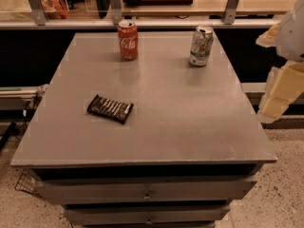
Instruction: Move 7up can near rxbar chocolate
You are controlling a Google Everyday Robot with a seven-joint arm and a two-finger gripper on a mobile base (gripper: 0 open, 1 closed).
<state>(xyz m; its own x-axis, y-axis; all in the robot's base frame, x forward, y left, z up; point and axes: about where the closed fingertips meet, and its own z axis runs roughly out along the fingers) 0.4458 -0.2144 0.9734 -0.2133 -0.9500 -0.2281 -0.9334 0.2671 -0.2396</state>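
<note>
Next, my gripper closes around the middle of the 7up can (200, 45), because this can should move near the rxbar chocolate.
The 7up can (201, 45), white and silver with green markings, stands upright at the back right of the grey table (190, 122). The rxbar chocolate (109, 109), a flat dark bar with pale lettering, lies at the front left of the table. My gripper (278, 96) shows as pale cream parts at the right edge of the view, off the table's right side, to the right of and below the 7up can, and apart from it. It holds nothing that I can see.
A red Coca-Cola can (128, 40) stands upright at the back of the table, left of the 7up can. A counter with metal posts (114, 4) runs behind the table. Drawers (147, 191) sit under the tabletop.
</note>
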